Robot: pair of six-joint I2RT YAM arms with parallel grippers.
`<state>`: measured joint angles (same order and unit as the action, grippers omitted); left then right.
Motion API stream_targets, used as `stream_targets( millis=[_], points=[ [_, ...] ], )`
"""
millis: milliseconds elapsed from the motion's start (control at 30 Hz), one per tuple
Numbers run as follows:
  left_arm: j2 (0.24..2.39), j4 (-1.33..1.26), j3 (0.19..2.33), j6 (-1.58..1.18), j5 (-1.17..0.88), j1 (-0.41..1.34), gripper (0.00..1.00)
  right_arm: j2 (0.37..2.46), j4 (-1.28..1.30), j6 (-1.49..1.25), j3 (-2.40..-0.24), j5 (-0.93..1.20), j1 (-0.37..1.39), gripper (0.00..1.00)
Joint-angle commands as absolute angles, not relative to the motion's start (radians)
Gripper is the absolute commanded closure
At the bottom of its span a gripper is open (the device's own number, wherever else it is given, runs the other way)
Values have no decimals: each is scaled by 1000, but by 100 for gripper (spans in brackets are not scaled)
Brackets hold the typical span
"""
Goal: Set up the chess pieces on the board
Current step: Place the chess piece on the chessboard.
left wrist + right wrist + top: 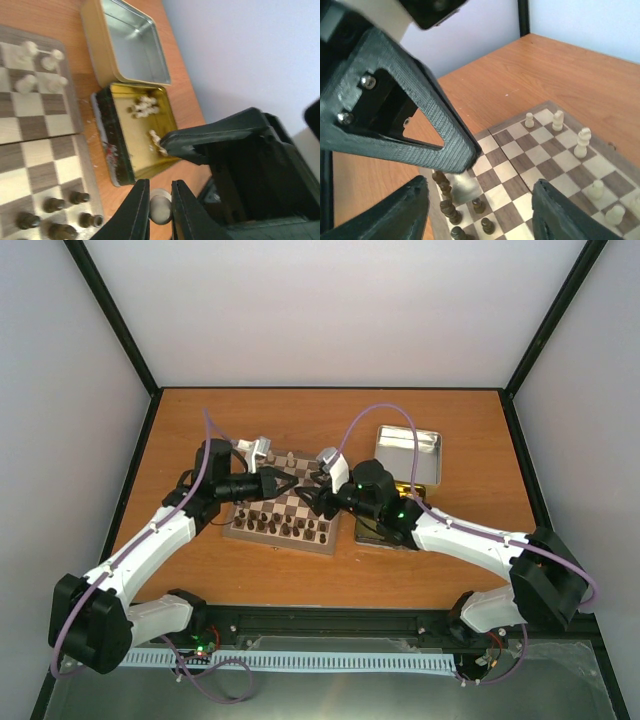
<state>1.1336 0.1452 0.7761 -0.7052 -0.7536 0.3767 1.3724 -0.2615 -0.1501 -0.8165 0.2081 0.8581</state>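
Observation:
Next, my left gripper releases the cream-white chess piece, setting it on the board's far corner area (269,469) that lies away from the gold tin.
The board (298,511) lies mid-table, with both grippers meeting above it. My left gripper (160,188) is shut on one cream-white chess piece (160,210), held above the middle of the board. More white pieces (143,106) lie in the gold tin. Several white pieces (582,142) stand on the board (555,165). My right gripper (480,183) hangs open right beside the left fingers (427,120), with nothing between its own.
Dark brown pieces (445,192) fill the near rows of the board. The silver tin lid (127,45) lies beyond the gold tin, at the board's right (410,455). The right arm (460,535) reaches over the gold tin.

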Motion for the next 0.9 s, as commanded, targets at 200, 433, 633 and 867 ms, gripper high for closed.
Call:
stream_targets(
  millis=[200, 433, 633, 867],
  points=[
    [1158, 343, 833, -504, -23, 371, 96, 1250, -177, -339, -709, 16, 808, 31],
    [1308, 271, 856, -493, 167, 371, 97, 1213, -119, -405, -657, -39, 807, 31],
    [1467, 145, 882, -473, 196, 381, 98, 1215, -120, -420, -644, -13, 805, 31],
    [1602, 76, 929, -399, 326, 436, 98, 1216, -134, -421, -630, 1, 805, 31]
  ],
)
